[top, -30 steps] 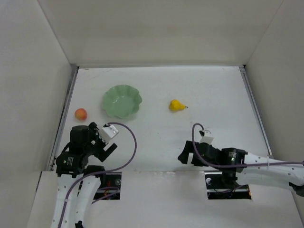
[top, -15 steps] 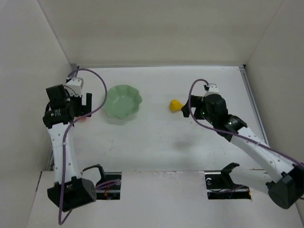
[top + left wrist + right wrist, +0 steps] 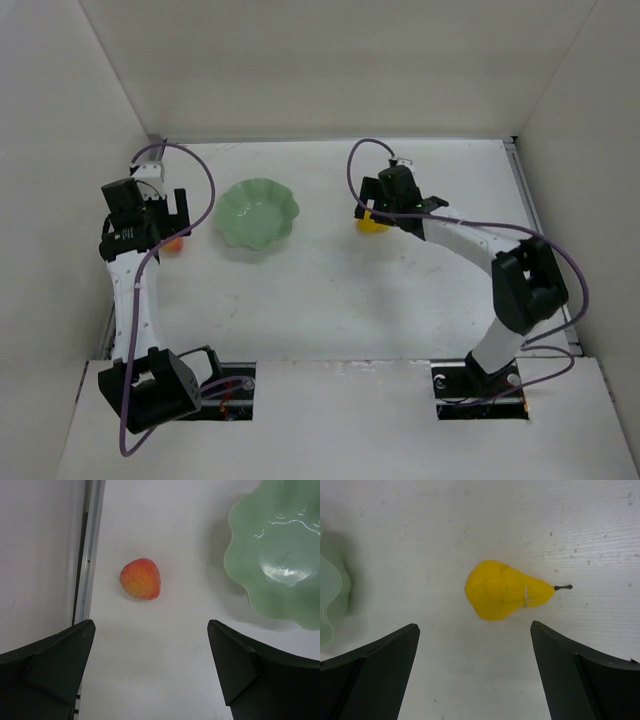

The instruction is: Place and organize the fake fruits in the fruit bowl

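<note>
I should close my left gripper around the middle of the orange-red peach [image 3: 173, 244] [image 3: 140, 579], which lies between the metal rail and the mint-green fruit bowl.
The pale mint-green fruit bowl [image 3: 257, 212] with a scalloped rim sits at the back left of the table, with nothing in it. The orange-red peach [image 3: 140, 578] lies left of the bowl, near the left wall rail. My left gripper [image 3: 150, 625] is open and hovers above the table just short of the peach [image 3: 176, 243]. The yellow pear [image 3: 505, 590] with its dark stem lies on its side to the right of the bowl. My right gripper [image 3: 475, 626] is open and hovers above the table just short of the pear [image 3: 369, 223]. Both grippers are empty.
A metal rail [image 3: 89, 545] runs along the left wall beside the peach. The bowl's rim [image 3: 331, 600] shows at the left edge of the right wrist view. White walls enclose the table on the left, back and right.
Both arms have swung out from near their bases. The left gripper now hangs by the peach, the right gripper by the pear. Fruits and bowl have not moved.
</note>
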Robot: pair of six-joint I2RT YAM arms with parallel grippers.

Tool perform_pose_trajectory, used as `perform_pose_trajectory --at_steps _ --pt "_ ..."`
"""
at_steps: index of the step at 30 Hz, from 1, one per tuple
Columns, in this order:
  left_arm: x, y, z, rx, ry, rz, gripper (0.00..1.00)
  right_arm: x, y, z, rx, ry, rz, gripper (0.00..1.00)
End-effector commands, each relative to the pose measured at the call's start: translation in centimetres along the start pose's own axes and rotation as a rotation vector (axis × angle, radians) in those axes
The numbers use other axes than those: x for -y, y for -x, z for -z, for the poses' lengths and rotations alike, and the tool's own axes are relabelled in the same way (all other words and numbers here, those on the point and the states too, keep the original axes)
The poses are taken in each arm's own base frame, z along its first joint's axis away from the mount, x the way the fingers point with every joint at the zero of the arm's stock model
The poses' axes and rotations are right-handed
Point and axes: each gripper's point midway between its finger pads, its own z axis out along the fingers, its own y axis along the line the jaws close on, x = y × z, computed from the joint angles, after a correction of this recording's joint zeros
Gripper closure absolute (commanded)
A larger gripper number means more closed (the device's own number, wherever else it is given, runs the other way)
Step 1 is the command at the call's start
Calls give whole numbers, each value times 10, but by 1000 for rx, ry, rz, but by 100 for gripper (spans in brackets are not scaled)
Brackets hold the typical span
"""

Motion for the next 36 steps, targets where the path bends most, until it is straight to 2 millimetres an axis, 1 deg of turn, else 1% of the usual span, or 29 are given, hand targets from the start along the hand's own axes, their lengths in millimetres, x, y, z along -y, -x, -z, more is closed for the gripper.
perform_pose_trajectory --at_steps 1,3,7,10,13,16,19,21,22,24,26,29,31,35,36 --pt "-7 17 -4 88 36 25 0 -9 28 -26 84 -25 -117 0" --pt "-8 13 -5 80 37 29 0 -1 27 -39 84 -79 -53 0" --pt "-12 5 -4 68 49 32 0 6 25 -46 104 -161 171 0" --pt "-15 -2 -8 54 53 39 0 12 23 -52 106 -176 252 0" --pt "-17 -6 -11 37 54 47 0 12 16 -63 75 -139 274 0" --pt "-19 -5 -14 30 57 45 0 5 5 -69 32 -84 265 0" --pt "-23 -6 -17 21 65 45 0 9 -5 -75 2 -97 271 0" --pt "-24 -7 -19 13 67 49 0 10 -8 -78 -7 -100 273 0" --pt "-25 -7 -20 10 66 50 0 10 -8 -80 -8 -98 272 3" --pt "-25 -7 -22 7 62 51 0 8 -6 -82 -9 -93 275 14" --pt "-24 -8 -23 3 58 51 0 6 -4 -82 -7 -87 278 32" --pt "-23 -8 -25 -1 55 51 0 2 1 -79 0 -71 286 52" --pt "-23 -9 -25 -4 52 51 0 -3 4 -74 4 -55 295 63" --pt "-23 -14 -27 -10 51 52 0 -13 19 -54 34 -30 287 75" --pt "-23 -14 -27 -10 51 51 0 -23 28 -44 55 -8 284 75"
